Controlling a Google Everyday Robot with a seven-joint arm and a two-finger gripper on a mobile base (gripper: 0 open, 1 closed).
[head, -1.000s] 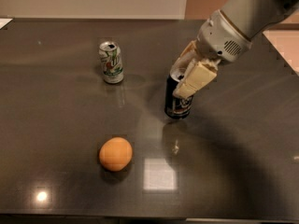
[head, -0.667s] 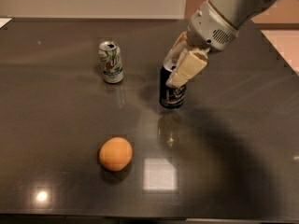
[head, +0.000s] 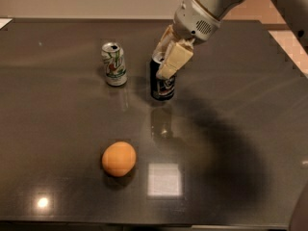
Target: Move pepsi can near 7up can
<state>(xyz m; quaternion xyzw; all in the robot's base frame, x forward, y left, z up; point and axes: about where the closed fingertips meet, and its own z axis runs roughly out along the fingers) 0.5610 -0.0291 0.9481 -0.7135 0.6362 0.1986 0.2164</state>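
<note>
I will let go of the pepsi can with my gripper on the dark table, where it will be almost [head: 142, 88] touching the 7up can, behind the orange.
The pepsi can [head: 162, 86] is dark navy with a pale round logo and stands upright on the dark table [head: 231, 129], right of centre toward the back. My gripper [head: 167, 57] comes down from the upper right and its cream fingers [head: 173, 60] are shut on the can's upper part, hiding most of its top. The 7up can [head: 114, 64], white with green markings and a reddish spot, stands upright a short way to the left of the pepsi can, with a small gap between them.
An orange [head: 118, 159] lies on the table in front of the two cans, left of centre. A bright square light reflection [head: 164, 179] sits to its right. The table's right edge borders a tan floor [head: 288, 37].
My gripper has carried the pepsi can leftward across the table, closing some of the distance to the 7up can. The 7up can and the orange have not moved.
</note>
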